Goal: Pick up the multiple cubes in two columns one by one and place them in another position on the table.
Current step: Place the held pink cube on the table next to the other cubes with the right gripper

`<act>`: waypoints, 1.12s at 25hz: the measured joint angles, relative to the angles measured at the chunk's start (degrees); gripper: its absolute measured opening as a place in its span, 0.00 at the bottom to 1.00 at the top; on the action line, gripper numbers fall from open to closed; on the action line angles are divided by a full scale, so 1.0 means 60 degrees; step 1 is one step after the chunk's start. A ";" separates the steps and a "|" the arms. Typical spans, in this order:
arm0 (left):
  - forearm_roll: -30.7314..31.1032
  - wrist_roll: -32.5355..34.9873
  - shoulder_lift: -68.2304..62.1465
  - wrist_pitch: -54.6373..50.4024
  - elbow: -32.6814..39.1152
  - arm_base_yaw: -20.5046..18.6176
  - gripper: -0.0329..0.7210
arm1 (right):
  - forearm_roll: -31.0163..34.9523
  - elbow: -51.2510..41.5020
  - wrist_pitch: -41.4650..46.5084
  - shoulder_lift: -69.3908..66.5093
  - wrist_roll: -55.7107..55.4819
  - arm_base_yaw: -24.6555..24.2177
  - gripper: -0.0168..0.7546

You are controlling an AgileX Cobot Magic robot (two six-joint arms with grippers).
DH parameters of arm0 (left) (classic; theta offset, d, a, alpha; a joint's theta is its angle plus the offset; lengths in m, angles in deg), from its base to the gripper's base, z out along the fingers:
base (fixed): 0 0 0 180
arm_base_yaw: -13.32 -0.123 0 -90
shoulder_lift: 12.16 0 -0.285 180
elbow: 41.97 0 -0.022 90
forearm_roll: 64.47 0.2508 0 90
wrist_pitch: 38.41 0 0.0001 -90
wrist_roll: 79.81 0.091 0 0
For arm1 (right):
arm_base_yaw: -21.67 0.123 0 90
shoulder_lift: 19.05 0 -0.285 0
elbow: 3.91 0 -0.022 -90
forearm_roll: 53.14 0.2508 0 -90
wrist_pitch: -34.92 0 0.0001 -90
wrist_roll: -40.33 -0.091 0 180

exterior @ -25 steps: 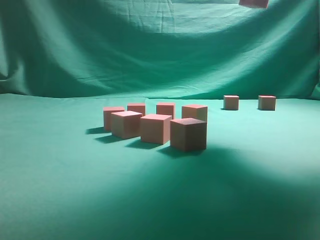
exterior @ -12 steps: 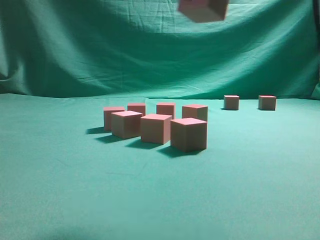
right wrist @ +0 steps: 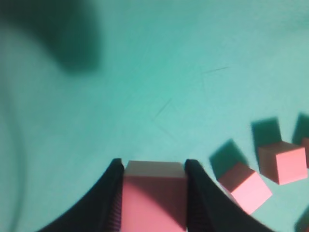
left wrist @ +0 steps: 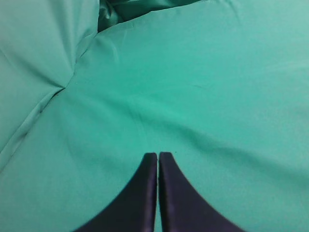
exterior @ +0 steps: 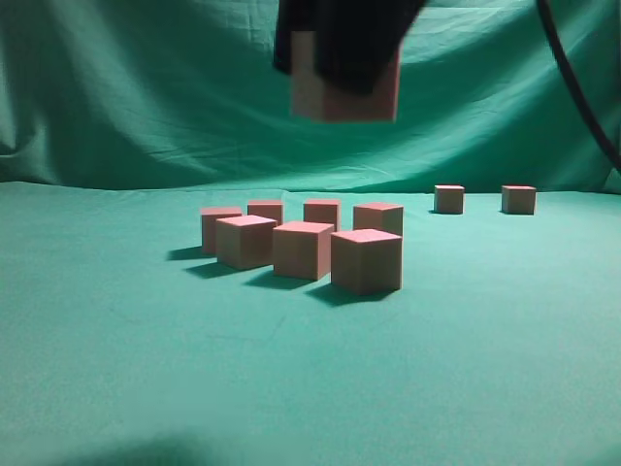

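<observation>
Next, my right gripper sets the pinkish-red cube, now high over the group, down on the cloth (exterior: 344, 307) just in front of the nearest cube.
My right gripper (exterior: 344, 58) is shut on one pinkish-red cube (exterior: 344, 95) and holds it high above the table (exterior: 126, 330), over the group. In the right wrist view the cube (right wrist: 153, 198) sits between the black jaws (right wrist: 153, 163). Several cubes stand in two rows mid-table; the nearest cube (exterior: 366, 260) is at the front right of the group. Two more cubes (exterior: 448, 198) (exterior: 518, 199) stand apart at the back right. My left gripper (left wrist: 158, 155) is shut and empty over bare cloth, and does not show in the exterior view.
A draped green cloth backdrop (exterior: 146, 97) rises behind the table. A dark cable (exterior: 572, 78) hangs at the upper right. The right wrist view shows two of the group's cubes (right wrist: 246, 186) (right wrist: 282, 162) below right and a dark shadow (right wrist: 77, 43) on the cloth.
My right gripper has carried the cube from the upper right edge leftward and down; the black jaws now show in the exterior view. The cubes on the table have not moved.
</observation>
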 joint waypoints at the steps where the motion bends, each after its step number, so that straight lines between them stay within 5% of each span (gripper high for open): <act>1: 0.0000 0.0000 0.0000 0.0000 0.0000 0.0000 0.04 | -0.0168 0.0000 -0.0013 -0.0084 0.0375 0.0000 0.36; 28: 0.0000 0.0000 0.0000 0.0000 0.0000 0.0000 0.04 | -0.1446 0.0000 -0.1031 -0.2322 0.2063 0.0000 0.36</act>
